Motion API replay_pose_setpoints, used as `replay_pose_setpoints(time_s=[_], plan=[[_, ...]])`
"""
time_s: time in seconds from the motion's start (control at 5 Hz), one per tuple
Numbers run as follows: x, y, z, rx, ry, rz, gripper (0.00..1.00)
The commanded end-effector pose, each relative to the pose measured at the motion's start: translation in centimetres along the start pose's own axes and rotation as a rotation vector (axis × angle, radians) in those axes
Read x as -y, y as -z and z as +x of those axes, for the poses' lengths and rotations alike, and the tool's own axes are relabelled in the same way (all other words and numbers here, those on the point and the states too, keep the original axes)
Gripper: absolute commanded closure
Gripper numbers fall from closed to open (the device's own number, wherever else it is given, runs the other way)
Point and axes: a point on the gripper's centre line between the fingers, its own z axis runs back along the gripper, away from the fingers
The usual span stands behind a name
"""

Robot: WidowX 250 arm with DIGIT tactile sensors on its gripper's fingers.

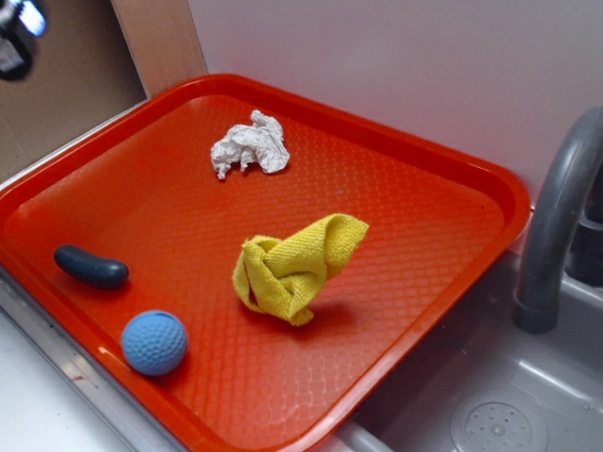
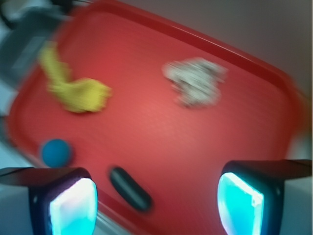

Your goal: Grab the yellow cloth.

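My gripper should close on the bunched end of the yellow cloth (image 1: 258, 272) (image 2: 91, 96), on the side that faces the dark oblong piece.
The yellow cloth (image 1: 296, 265) lies bunched near the middle of the red tray (image 1: 431, 242). In the blurred wrist view the yellow cloth (image 2: 78, 90) sits at the upper left of the tray (image 2: 146, 127), far from my gripper (image 2: 156, 205). The gripper is open and empty, its two glowing cyan pads (image 2: 73, 208) wide apart, high above the tray's near edge. In the exterior view only a blurred part of the arm (image 1: 15, 23) shows at the top left corner.
On the tray lie a white paper wad (image 1: 250, 144) (image 2: 195, 81), a blue golf ball (image 1: 154, 342) (image 2: 56, 152) and a dark oblong piece (image 1: 90, 267) (image 2: 129, 188). A grey faucet (image 1: 563, 207) and a sink (image 1: 493, 425) stand at the right.
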Motion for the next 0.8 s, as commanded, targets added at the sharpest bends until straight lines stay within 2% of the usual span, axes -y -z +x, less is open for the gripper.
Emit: replay_pose_setpoints(time_s=[0.0, 0.2, 0.4, 0.6], plan=[[4.0, 4.8, 3.8, 0.013, 0.349, -0.19, 0.0], [6.3, 9.3, 5.4, -0.024, 0.502, -0.278, 0.0], [8.3, 12.5, 5.6, -0.099, 0.583, -0.282, 0.0], [9.9, 15.2, 4.5, -0.16, 0.706, -0.28, 0.0]])
